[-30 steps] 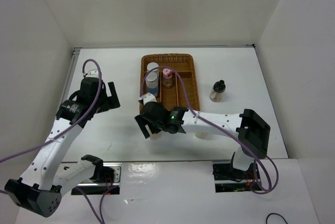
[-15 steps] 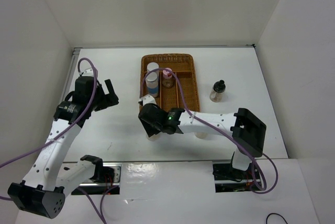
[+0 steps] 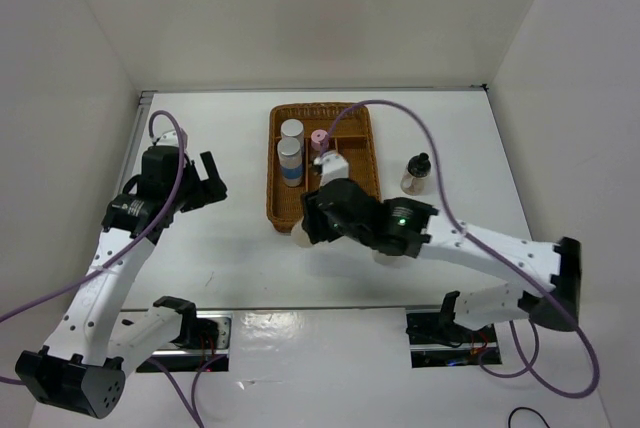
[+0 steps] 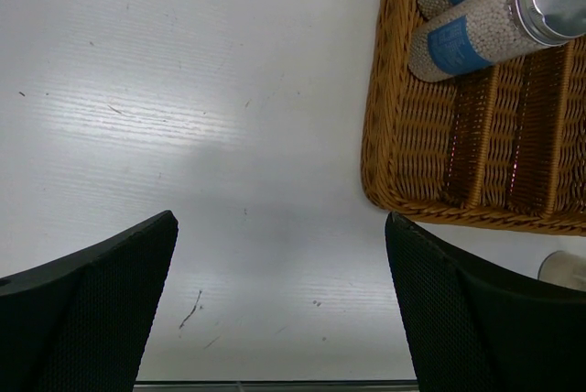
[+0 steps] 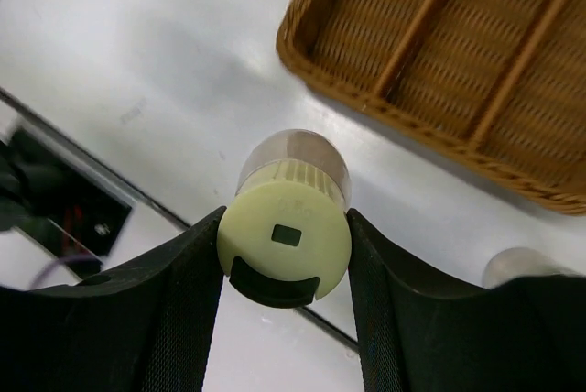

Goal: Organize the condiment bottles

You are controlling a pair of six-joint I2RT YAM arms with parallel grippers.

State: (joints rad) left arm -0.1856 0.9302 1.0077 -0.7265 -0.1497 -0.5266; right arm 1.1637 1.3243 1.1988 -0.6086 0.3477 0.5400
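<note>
The robot's right gripper needs to release the yellow-green-capped shaker in the tray's middle compartment (image 3: pixel 321 186) (image 5: pixel 485 30), in front of the pink-capped shaker.
My right gripper (image 3: pixel 304 228) is shut on the yellow-green-capped shaker (image 5: pixel 284 242), with a finger pad (image 5: pixel 174 310) on each side of its cap. It holds the shaker just off the near-left corner of the brown wicker tray (image 3: pixel 352 118). Two white shakers with silver caps and blue bands (image 3: pixel 291 130) (image 3: pixel 289 154) and the pink-capped shaker (image 3: pixel 319 139) stand in the tray. A clear black-topped shaker (image 3: pixel 415 174) stands on the table to the tray's right. My left gripper (image 3: pixel 205 184) is open and empty over bare table to the tray's left.
A pale shaker (image 3: pixel 386 256) shows partly under my right forearm, near the table's front edge. It is blurred in the right wrist view (image 5: pixel 515 266). The left wrist view shows the tray's corner (image 4: pixel 394 190) and the two white shakers (image 4: pixel 485 26). White walls enclose the table.
My right arm has swung its elbow out to the right. Its gripper has shifted a little right toward the tray, shaker in it. The left gripper moved slightly, then stayed.
</note>
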